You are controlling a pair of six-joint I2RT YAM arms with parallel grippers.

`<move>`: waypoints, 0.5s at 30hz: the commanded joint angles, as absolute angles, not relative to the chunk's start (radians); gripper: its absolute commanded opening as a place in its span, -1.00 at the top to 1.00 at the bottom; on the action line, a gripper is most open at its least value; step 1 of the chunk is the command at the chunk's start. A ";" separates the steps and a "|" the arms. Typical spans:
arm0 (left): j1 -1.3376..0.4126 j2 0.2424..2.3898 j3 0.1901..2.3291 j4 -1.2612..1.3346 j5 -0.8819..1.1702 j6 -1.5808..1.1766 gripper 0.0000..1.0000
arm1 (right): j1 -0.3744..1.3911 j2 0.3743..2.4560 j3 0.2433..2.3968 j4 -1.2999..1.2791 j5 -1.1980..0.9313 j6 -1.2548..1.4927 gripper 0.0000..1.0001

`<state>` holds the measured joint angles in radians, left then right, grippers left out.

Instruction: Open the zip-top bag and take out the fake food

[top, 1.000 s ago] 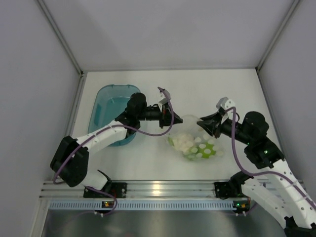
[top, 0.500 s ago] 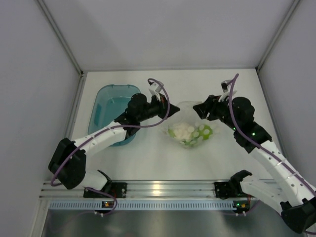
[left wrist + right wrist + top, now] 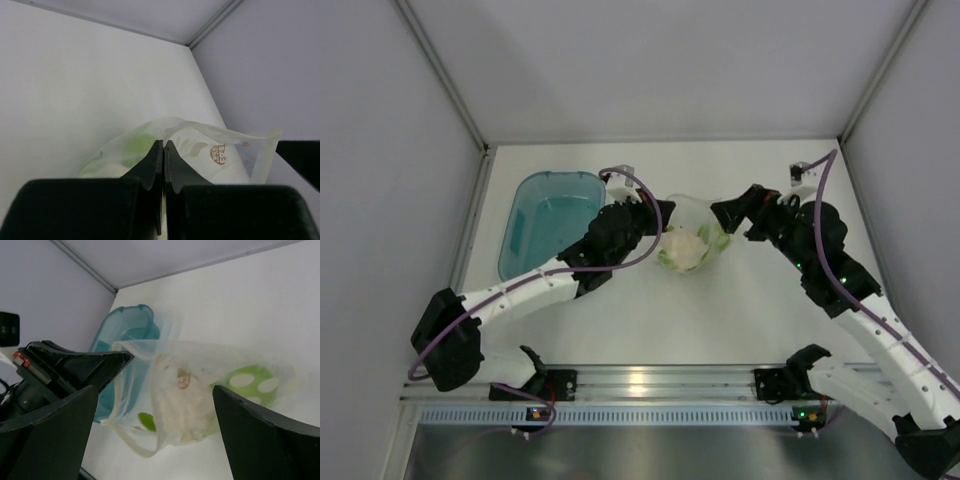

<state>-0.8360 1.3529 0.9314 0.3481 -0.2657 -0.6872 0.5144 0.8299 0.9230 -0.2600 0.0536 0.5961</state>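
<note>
Next, my right gripper grips the near end of the open rim [image 3: 675, 268] [image 3: 159, 439] of the zip-top bag, across from my left gripper's hold.
The zip-top bag [image 3: 692, 228] hangs bunched just right of the teal tub, and my left gripper [image 3: 658, 222] is shut on its left edge. In the left wrist view the closed jaws [image 3: 163, 142] sit against the crinkled bag [image 3: 220, 145]. The fake food is inside: a white cauliflower with green leaves [image 3: 250, 382] [image 3: 135, 145]. My right gripper [image 3: 725, 218] stands open just right of the bag. Its fingers [image 3: 55, 425] sit wide on either side of the bag [image 3: 150, 365] without touching it.
A teal plastic tub [image 3: 548, 225] [image 3: 127, 325] sits at the left, close behind my left arm. Grey walls close the table at the back and on both sides. White tabletop [image 3: 720, 310] lies in front of the bag.
My right gripper has opened and let go of the bag. The left gripper has carried the bag back and left toward the tub, bunching it with the food inside.
</note>
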 commanded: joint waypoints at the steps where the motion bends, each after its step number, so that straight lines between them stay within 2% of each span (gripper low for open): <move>1: -0.871 1.333 1.000 0.405 -0.478 -0.713 1.00 | 0.529 0.802 0.864 -0.064 -0.101 0.655 -0.99; 4: -0.877 1.344 1.020 0.403 -0.482 -0.733 1.00 | 0.529 0.813 0.795 0.101 -0.190 0.710 -0.99; 7: -0.893 1.354 1.011 0.403 -0.540 -0.764 1.00 | 0.526 0.833 0.761 0.143 -0.177 0.722 -0.99; 11: -0.913 1.362 0.991 0.407 -0.586 -0.796 1.00 | 0.534 0.894 0.834 -0.125 0.033 0.727 -0.79; 13: -0.914 1.373 0.991 0.405 -0.584 -0.801 1.00 | 0.538 0.923 0.839 -0.167 0.115 0.712 -0.78; 15: -0.914 1.379 0.986 0.405 -0.583 -0.813 1.00 | 0.538 0.940 0.816 -0.125 0.103 0.703 -0.75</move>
